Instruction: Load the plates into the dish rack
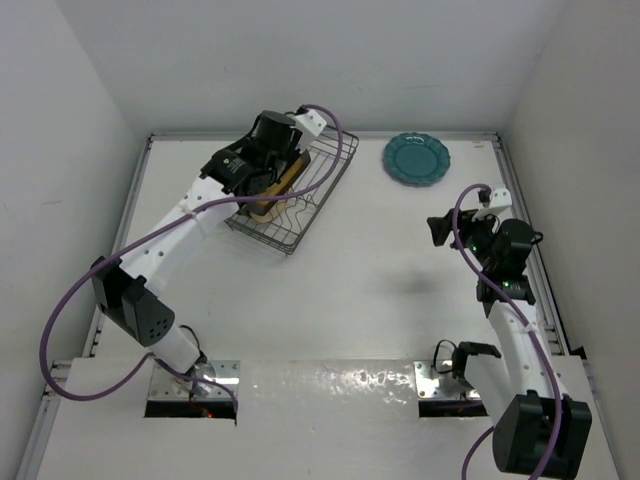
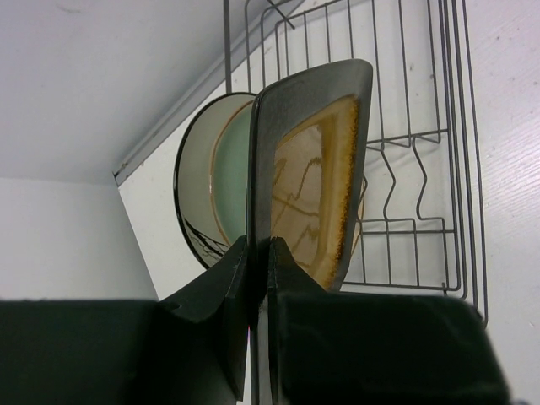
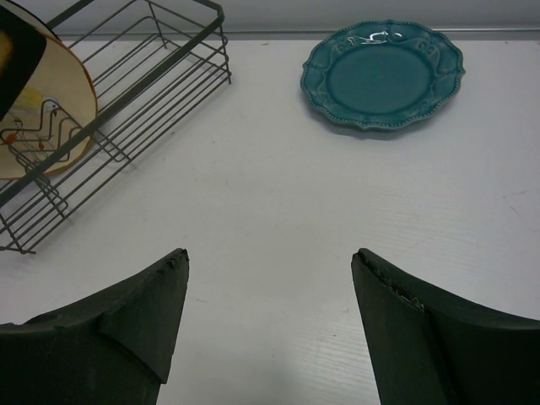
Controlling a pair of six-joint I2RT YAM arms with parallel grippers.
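Note:
My left gripper is to place the square amber plate on edge in the dish rack (image 1: 288, 197) (image 2: 339, 221) beside the cream plate. Next, I let go of it there.
My left gripper (image 2: 257, 245) is shut on the dark rim of the square amber plate (image 2: 316, 186), which it holds on edge over the dish rack (image 2: 413, 143). Close behind that plate stand a grey dark-rimmed plate (image 2: 196, 202) and a pale aqua one (image 2: 234, 160). Whether the amber plate touches the rack floor is hidden. The scalloped teal plate (image 3: 384, 74) lies flat on the table at the back right (image 1: 416, 158). My right gripper (image 3: 270, 261) hangs open and empty above the bare table, short of the teal plate. A cream plate (image 3: 46, 110) stands in the rack's near end.
The rack (image 1: 320, 185) sits slantwise at the back left, near the rear wall. White walls close in the table on the left, back and right. My left arm (image 1: 170, 235) stretches diagonally across the left half of the table.

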